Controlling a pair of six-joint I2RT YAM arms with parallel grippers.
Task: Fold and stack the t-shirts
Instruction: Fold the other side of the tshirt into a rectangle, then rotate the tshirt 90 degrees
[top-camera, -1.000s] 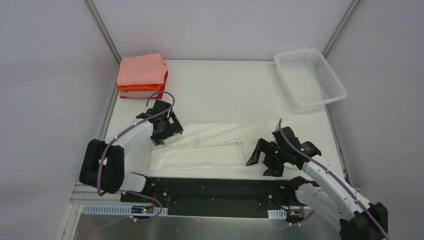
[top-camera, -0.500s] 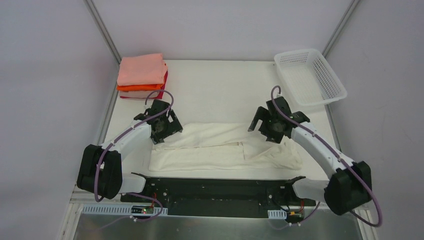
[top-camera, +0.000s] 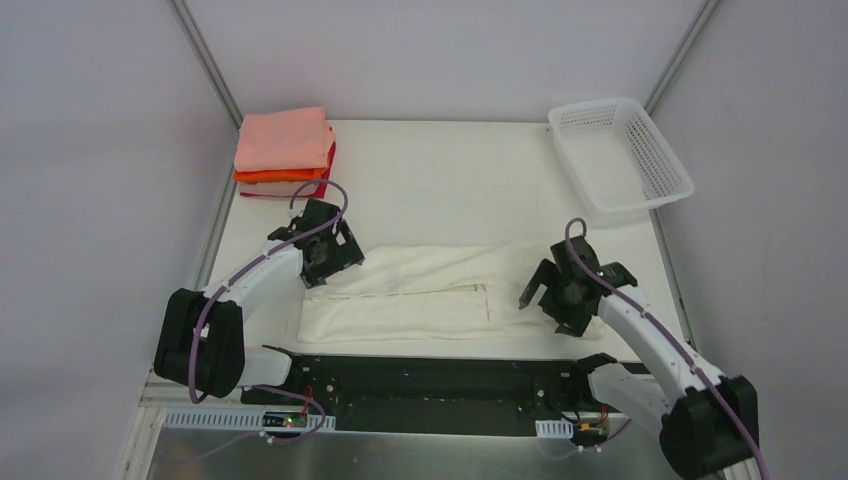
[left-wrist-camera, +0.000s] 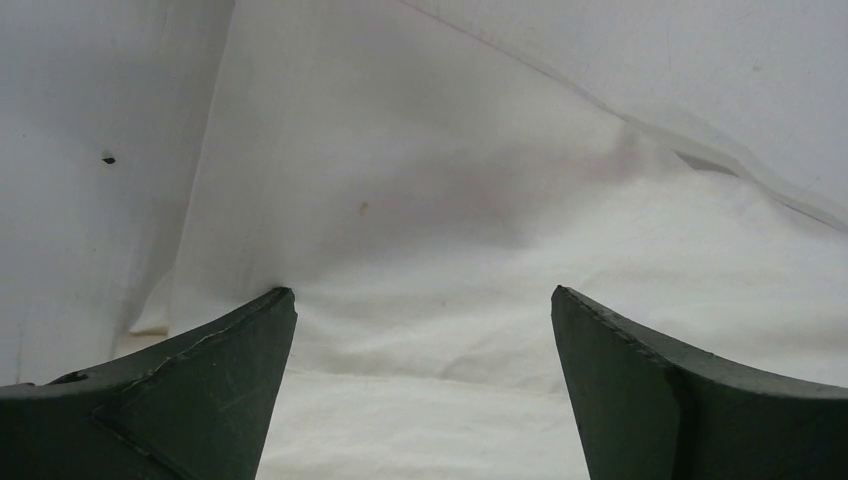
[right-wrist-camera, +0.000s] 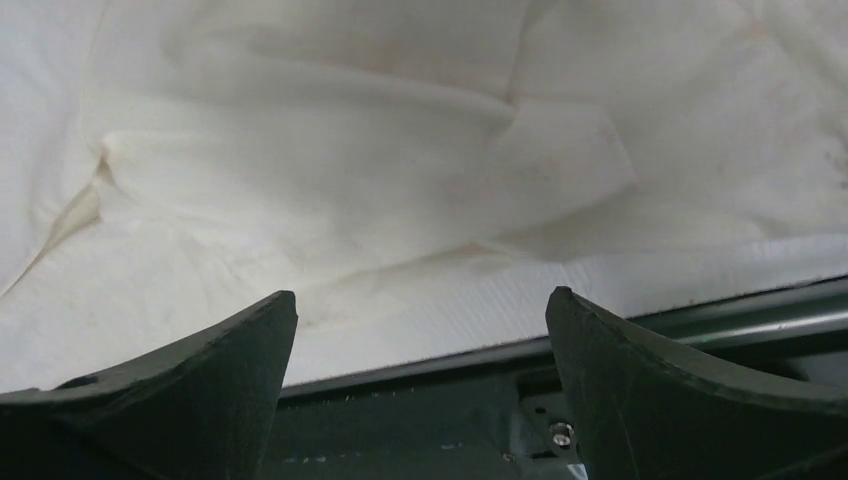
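Note:
The robot's right gripper will close on the near hem corner (top-camera: 303, 338) of the cream-white t-shirt, at the end by the left gripper, once the shirt turns.
A cream-white t-shirt (top-camera: 430, 290) lies folded into a long band across the near part of the table. It fills the left wrist view (left-wrist-camera: 420, 230) and the upper part of the right wrist view (right-wrist-camera: 360, 150). My left gripper (top-camera: 322, 258) is open over the shirt's left end, empty. My right gripper (top-camera: 560, 300) is open over the shirt's right end near the table's front edge, empty. A stack of folded shirts stands at the far left: salmon-pink (top-camera: 282, 138) on top, orange (top-camera: 275, 175) under it, crimson-red (top-camera: 322, 182) below; a white one is barely visible.
A white plastic lattice basket (top-camera: 618, 155) stands at the far right corner. The dark front rail (top-camera: 430, 375) runs along the near table edge and shows in the right wrist view (right-wrist-camera: 420, 400). Grey walls and metal posts enclose the table.
My right gripper swung up over the shirt's right end, then came back down toward the near edge; the shirt's right end now lies flatter. The left gripper has barely moved.

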